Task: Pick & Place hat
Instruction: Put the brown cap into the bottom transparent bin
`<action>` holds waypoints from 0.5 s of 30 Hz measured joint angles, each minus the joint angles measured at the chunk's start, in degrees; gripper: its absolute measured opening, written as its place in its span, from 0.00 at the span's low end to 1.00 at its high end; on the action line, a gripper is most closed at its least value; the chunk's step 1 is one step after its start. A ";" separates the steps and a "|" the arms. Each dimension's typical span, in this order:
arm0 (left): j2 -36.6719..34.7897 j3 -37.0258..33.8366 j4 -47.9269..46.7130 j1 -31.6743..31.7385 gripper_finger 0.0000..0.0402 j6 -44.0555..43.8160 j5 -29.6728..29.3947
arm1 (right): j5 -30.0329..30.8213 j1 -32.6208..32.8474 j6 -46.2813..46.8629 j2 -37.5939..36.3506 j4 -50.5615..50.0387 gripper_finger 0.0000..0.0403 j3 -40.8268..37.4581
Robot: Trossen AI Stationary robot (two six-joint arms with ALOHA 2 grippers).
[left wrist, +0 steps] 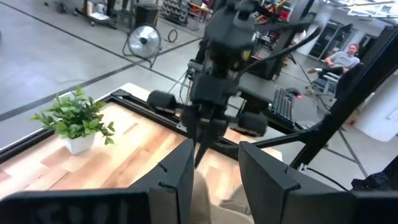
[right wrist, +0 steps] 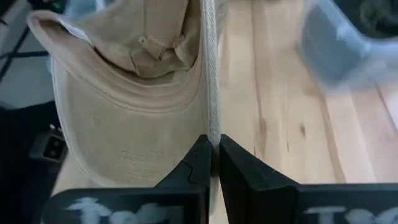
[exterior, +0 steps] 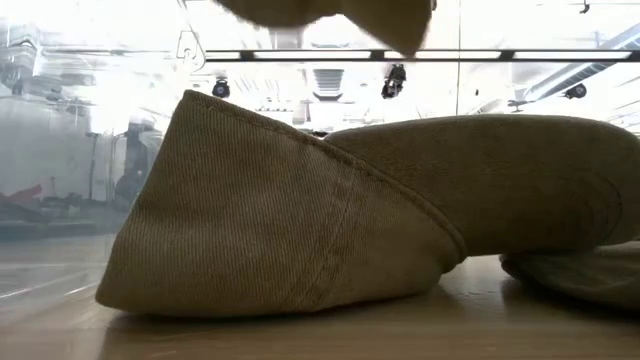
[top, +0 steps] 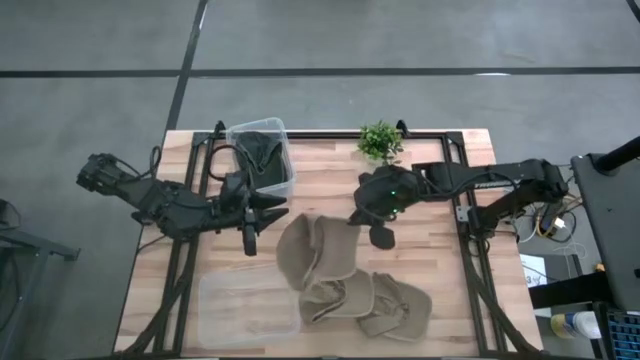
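The tan hat will come to rest inside the clear flat tray point(top: 256, 308) beside the other tan hats, where my right gripper needs to let go of it. The hat is now over the table's middle.
My right gripper point(top: 356, 217) is over the table's middle, shut on a tan corduroy hat point(top: 318, 250). In the right wrist view point(right wrist: 213, 157) the hat point(right wrist: 124, 106) shows its inside. Its lower part hangs into the top of the low view point(exterior: 330, 12). More tan hats point(top: 368, 305) lie on the table near the front and fill the low view point(exterior: 300, 230). My left gripper point(top: 260, 218) is open and empty, left of the held hat. Its fingers point(left wrist: 214, 180) point toward my right arm. My right gripper pinches a thin edge of the hat's rim point(right wrist: 213, 127) between its two fingertips; the edge shows end-on. The fingers come from above, slanting down. The hat hangs beside and below the fingers, lifted above the hats on the table.
A clear bin point(top: 262, 155) with dark cloth inside stands at the far left of the table. A small potted plant point(top: 380, 140) stands at the far edge. A clear empty bin point(top: 248, 305) stands near the front left. A person sits in the room beyond point(left wrist: 345, 57).
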 joint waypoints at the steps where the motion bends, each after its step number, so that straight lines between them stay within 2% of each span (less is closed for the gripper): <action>1: 0.00 0.00 0.01 -0.02 0.30 -0.02 0.28 | 0.02 0.54 0.04 0.44 0.03 0.03 1.21; 15: -0.11 3.96 0.13 0.08 0.30 6.04 -0.80 | -1.09 4.64 2.58 15.01 2.29 0.03 13.57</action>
